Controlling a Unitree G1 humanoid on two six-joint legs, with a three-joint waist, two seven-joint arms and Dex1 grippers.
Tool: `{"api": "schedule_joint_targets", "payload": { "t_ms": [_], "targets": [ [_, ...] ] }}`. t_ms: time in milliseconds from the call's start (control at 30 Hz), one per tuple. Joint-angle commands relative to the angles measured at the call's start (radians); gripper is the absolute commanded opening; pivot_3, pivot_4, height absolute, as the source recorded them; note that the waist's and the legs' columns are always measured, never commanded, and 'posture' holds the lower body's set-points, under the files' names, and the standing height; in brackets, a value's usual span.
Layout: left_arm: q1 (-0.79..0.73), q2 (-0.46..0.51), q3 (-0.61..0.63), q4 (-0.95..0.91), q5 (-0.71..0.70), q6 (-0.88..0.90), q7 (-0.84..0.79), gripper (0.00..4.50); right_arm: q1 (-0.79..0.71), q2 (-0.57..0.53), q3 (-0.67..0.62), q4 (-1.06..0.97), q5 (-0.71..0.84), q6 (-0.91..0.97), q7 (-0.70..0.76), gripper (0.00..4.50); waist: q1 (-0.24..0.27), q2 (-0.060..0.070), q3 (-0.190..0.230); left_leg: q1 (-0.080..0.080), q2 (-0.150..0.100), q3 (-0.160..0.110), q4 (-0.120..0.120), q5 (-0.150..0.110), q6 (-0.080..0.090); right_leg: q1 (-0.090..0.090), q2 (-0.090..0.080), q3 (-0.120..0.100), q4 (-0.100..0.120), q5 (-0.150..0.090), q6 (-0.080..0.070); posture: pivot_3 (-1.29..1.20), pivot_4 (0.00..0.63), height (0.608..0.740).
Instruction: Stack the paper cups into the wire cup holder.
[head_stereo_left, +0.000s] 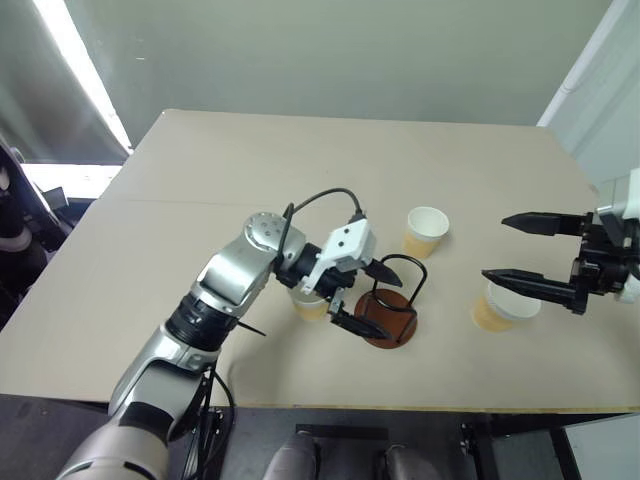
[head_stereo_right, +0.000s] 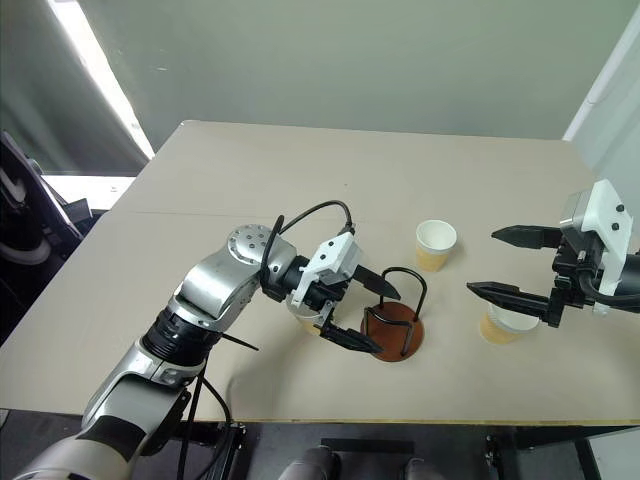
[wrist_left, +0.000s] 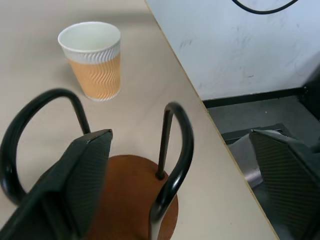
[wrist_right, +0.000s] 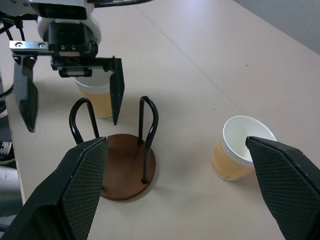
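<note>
Next, I move my right gripper to the paper cup behind the wire cup holder and close it on the cup's near rim (head_stereo_left: 443, 233) (wrist_right: 230, 151).
The wire cup holder (head_stereo_left: 398, 296) stands empty near the table's front edge, its black loops rising from a reddish-brown disc (wrist_left: 131, 199). My left gripper (head_stereo_left: 375, 300) is open, with a finger on either side of the holder's left part and nothing held. One paper cup (head_stereo_left: 309, 306) stands upright just left of the holder, under my left wrist. A second cup (head_stereo_left: 427, 232) stands behind the holder, also seen as cup (wrist_left: 92, 59). The third cup (wrist_right: 239, 148) sits to the right, below my open right gripper (head_stereo_left: 494, 248).
The beige table (head_stereo_left: 200, 220) is bare across its back and left. Its front edge (head_stereo_left: 420, 408) runs close to the holder and the right cup. A white panel (head_stereo_left: 600, 90) stands off the right corner.
</note>
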Motion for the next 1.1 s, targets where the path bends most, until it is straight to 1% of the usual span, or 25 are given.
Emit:
{"api": "schedule_joint_targets", "payload": {
  "t_ms": [33, 267, 400, 567, 667, 833, 933, 1100],
  "targets": [
    [-0.011, 0.018, 0.030, -0.031, -0.014, -0.014, 0.000, 4.47, -0.021, -0.021, -0.007, -0.004, 0.000, -0.017, -0.001, 4.50, 0.000, 0.000, 0.000, 0.000, 0.000, 0.000, 0.000, 0.000, 0.000, 0.000, 0.000, 0.000, 0.000, 0.000, 0.000, 0.00, 0.150, 0.740],
    [-0.029, 0.041, 0.098, -0.027, -0.037, -0.009, 0.038, 4.47, -0.062, -0.006, 0.014, 0.009, 0.003, -0.020, -0.025, 4.50, 0.000, 0.000, 0.000, 0.000, 0.000, 0.000, 0.000, 0.000, 0.000, 0.000, 0.000, 0.000, 0.000, 0.000, 0.000, 0.00, 0.150, 0.740],
    [-0.042, 0.058, 0.178, -0.028, -0.077, 0.020, 0.080, 4.47, -0.111, -0.001, 0.061, 0.035, -0.026, -0.020, -0.072, 4.50, -0.002, 0.000, 0.000, 0.000, 0.000, 0.000, 0.000, 0.000, 0.000, 0.000, 0.000, 0.000, 0.000, 0.000, 0.000, 0.00, 0.150, 0.740],
    [-0.067, 0.085, 0.289, -0.024, -0.141, 0.079, 0.141, 4.47, -0.174, -0.010, 0.136, 0.085, -0.074, -0.040, -0.085, 4.50, -0.003, 0.000, 0.000, 0.000, 0.000, 0.000, 0.000, 0.000, 0.000, 0.000, 0.000, 0.000, 0.000, 0.000, 0.000, 0.00, 0.150, 0.740],
    [-0.064, 0.125, 0.329, -0.016, -0.145, 0.082, 0.161, 4.47, -0.263, 0.004, 0.230, 0.156, -0.158, -0.102, -0.091, 4.50, -0.007, 0.000, 0.000, 0.001, 0.001, 0.000, 0.000, 0.000, 0.000, 0.000, 0.000, 0.000, 0.000, 0.000, 0.000, 0.00, 0.150, 0.740],
    [-0.050, 0.179, 0.342, -0.011, -0.149, 0.084, 0.165, 4.47, -0.371, 0.010, 0.403, 0.298, -0.392, -0.318, -0.062, 4.50, -0.008, 0.000, 0.000, 0.001, 0.001, 0.000, 0.000, 0.000, 0.000, 0.000, 0.000, 0.000, 0.000, 0.000, 0.000, 0.00, 0.150, 0.740],
    [-0.035, 0.205, 0.349, -0.017, -0.159, 0.090, 0.165, 4.47, -0.404, -0.003, 0.505, 0.374, -0.529, -0.456, -0.011, 4.50, -0.008, 0.000, 0.000, 0.001, 0.001, 0.000, 0.001, 0.000, 0.001, 0.000, 0.000, 0.000, 0.000, 0.000, 0.000, 0.00, 0.150, 0.740],
    [-0.016, 0.236, 0.365, -0.016, -0.183, 0.113, 0.160, 4.47, -0.429, 0.002, 0.597, 0.445, -0.665, -0.612, 0.070, 4.50, -0.009, 0.000, 0.000, 0.000, 0.001, 0.000, 0.000, -0.001, 0.001, 0.000, 0.000, 0.000, 0.000, 0.000, 0.000, 0.00, 0.150, 0.740]
  ]
}}
